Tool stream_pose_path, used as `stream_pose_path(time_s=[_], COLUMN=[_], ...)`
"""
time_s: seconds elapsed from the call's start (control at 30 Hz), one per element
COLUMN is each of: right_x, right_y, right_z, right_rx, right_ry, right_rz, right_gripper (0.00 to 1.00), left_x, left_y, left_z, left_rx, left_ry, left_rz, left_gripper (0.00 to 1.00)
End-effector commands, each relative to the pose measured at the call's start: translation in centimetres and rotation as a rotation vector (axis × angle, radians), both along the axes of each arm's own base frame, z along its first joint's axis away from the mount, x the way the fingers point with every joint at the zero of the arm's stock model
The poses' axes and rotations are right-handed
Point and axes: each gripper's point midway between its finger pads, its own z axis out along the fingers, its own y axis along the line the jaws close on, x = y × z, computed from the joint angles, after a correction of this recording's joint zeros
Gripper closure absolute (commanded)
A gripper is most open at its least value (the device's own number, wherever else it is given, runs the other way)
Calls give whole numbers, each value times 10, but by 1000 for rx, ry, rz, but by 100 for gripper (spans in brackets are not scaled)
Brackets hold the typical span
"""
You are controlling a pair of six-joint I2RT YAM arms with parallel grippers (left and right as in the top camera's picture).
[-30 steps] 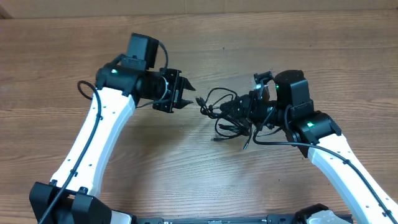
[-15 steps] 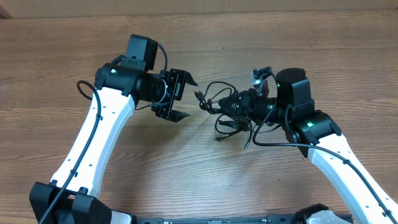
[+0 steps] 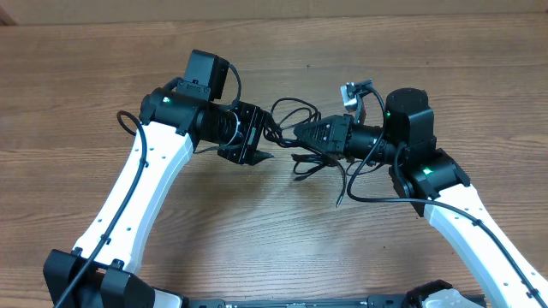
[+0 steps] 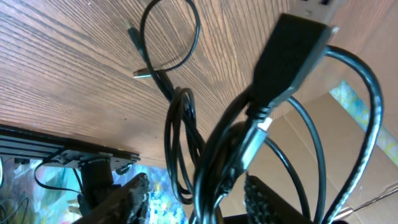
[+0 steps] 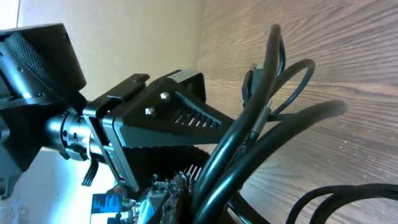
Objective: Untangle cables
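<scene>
My left gripper will back off a little, until the strands of cable are clear of its open fingers, then move in again, pinch the strands of cable [image 4: 208, 180] below the black plug and pull away.
The cables [image 3: 301, 162] are a knot of thin black cords hanging over the wooden table between my two arms. My right gripper [image 3: 312, 137] is shut on the bundle from the right, and the cords [image 5: 273, 124] run out of its jaws [image 5: 205, 193]. My left gripper [image 3: 265, 141] has come in from the left. Its fingers stand apart with several strands [image 4: 180, 124] passing between them, and a gap shows on each side [image 4: 202, 199]. A black plug [image 4: 298, 50] sticks up close to the left wrist camera. Two small connector ends [image 4: 134, 50] dangle over the wood.
The wooden table [image 3: 274, 239] runs under both arms. A loose cord end [image 3: 341, 198] hangs down toward the front right. A black rail [image 3: 300, 301] lies along the near edge. A pale cardboard strip [image 3: 274, 7] borders the far edge.
My left gripper has moved right into the bundle, opening wide and then narrowing around some strands. My right gripper has carried the cables up and to the left, still shut on them.
</scene>
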Motion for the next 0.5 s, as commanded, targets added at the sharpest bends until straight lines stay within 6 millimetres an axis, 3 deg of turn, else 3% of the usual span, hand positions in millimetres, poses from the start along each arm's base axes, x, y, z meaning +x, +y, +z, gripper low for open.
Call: stream_pose_path(time_s=[0.0,0.27,0.37,0.47], right_x=[-4,-4,-4,-4], right_y=[4,4,4,4], right_z=[11,11,11,11], right_rx=[23,23,22,22], right_ry=[-20,-21,-23,-24], right_rz=[34,34,34,34], right_gripper=[96,96,96,96], left_x=[1,2,2,2], left_y=[-5,-5,-5,-5], left_z=[12,12,12,12], left_rx=[-21,-22,-24,-26], left_ry=[-35,-37,-23,-14], left_rz=[-20,-19,-5,5], left_gripper=[52,62,76,81])
